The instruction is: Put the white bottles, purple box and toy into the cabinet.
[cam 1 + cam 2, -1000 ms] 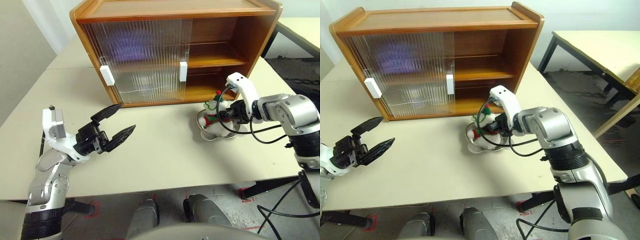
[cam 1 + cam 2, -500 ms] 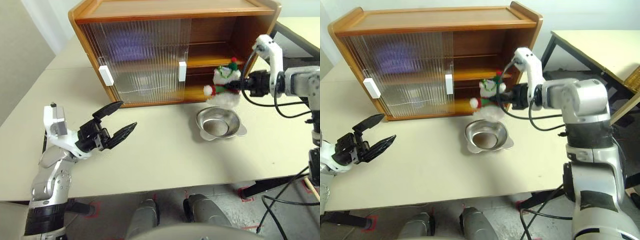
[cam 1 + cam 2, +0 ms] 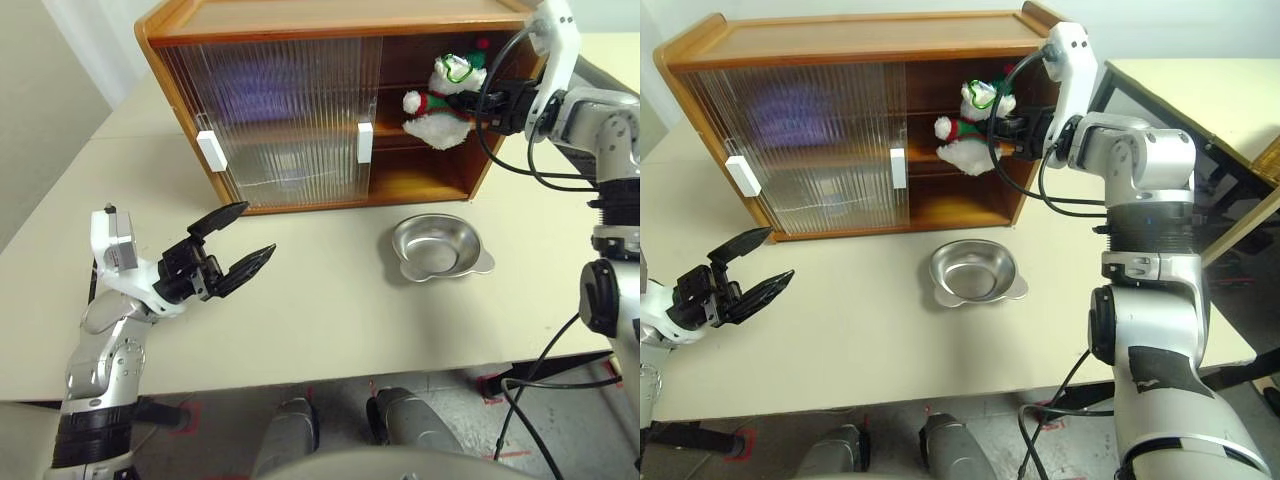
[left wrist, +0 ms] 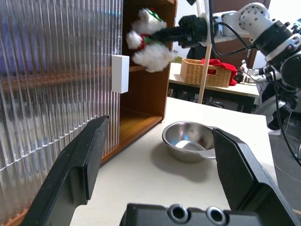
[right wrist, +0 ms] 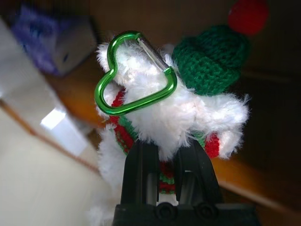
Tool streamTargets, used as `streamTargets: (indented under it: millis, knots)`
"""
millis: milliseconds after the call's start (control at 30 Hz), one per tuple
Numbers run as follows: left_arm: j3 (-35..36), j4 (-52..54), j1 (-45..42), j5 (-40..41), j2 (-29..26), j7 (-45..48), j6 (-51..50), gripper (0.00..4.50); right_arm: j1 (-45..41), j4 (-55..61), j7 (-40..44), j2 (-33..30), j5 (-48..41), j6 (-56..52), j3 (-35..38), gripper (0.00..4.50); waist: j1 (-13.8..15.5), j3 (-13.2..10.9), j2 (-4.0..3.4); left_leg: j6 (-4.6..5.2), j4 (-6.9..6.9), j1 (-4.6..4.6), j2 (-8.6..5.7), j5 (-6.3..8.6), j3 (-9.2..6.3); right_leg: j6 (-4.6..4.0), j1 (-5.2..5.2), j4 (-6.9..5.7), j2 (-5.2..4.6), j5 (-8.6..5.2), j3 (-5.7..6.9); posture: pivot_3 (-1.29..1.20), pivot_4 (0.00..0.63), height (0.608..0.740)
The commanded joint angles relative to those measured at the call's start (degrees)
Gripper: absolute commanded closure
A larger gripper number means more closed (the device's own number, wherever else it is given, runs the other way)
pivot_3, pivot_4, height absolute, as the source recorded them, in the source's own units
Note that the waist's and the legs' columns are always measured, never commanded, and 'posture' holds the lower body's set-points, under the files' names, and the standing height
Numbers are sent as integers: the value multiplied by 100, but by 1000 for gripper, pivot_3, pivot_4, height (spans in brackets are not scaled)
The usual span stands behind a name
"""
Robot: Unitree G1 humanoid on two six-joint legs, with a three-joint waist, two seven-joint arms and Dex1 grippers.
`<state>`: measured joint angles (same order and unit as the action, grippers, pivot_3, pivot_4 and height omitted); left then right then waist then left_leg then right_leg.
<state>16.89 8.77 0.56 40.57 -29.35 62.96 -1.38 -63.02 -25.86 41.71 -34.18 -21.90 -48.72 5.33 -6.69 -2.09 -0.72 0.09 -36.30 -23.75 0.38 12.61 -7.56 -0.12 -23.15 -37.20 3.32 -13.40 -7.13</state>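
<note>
Next, my right gripper puts the toy down on the upper shelf in the cabinet's open side (image 3: 430, 105).
The toy (image 3: 438, 98), a white plush with a red-green scarf, green hat and green carabiner, hangs at the mouth of the cabinet's (image 3: 300, 18) open upper right compartment. My right gripper (image 5: 169, 155) is shut on its middle, at the red-green scarf, from the right. I cannot tell whether it has passed the front edge. A purple blur behind the ribbed doors (image 3: 270, 110) on the upper shelf is the purple box (image 5: 37, 33). The white bottles are hidden; only a pale smear shows low behind the doors. Over the table's near left, my left gripper (image 3: 255, 230) stands open and holds nothing.
An empty metal bowl (image 3: 440, 248) sits on the table (image 3: 330, 320) in front of the cabinet's open side. A second table (image 3: 1200, 90) stands to the right, and a wicker basket (image 4: 207, 73) with red cloth sits on it.
My right gripper has lifted the toy out of the bowl and carried it up and forward to the upper shelf opening. The bowl is left empty. The left arm has not moved.
</note>
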Motion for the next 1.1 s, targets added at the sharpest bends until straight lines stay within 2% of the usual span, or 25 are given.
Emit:
streamTargets:
  millis: [33, 233, 700, 967, 1100]
  knots:
    - [15, 19, 40, -52, -11, -23, 34, 0, -193, -357, -209, 117, 171, 506, 98, 4349, 2, -1, -1, 0, 0, 0, 0, 0, 0, 0, 0, -1, 0, 0, 0, -176, 50, 740]
    - [49, 82, 150, -48, 13, -79, 82, 0, -216, -870, -348, 270, 629, 1413, -134, 4353, 4, -1, -1, 0, -5, 0, 1, 0, 0, -4, 0, -2, 0, 5, -1, -162, 48, 740]
    - [122, 204, 322, 16, 3, -143, 98, 0, -900, -1991, -416, 494, 990, 2734, 43, 4372, -10, -1, -3, 12, -21, 3, 1, -9, 1, -20, 1, -3, 0, 25, -4, -148, 43, 740]
    - [173, 208, 324, 34, -54, -143, 83, 0, -680, -1983, -159, 481, 1332, 3098, -231, 4373, -16, -1, -5, 12, -14, 3, 2, -10, 1, -32, -7, -5, 0, 33, -2, -150, 42, 740]
    - [182, 174, 318, -6, -106, -136, 87, 0, -623, -1928, -230, 578, 1363, 3210, -218, 4374, -36, -1, -6, 12, -13, 3, 3, -10, 1, -69, -6, -5, 1, 45, -2, -151, 44, 740]
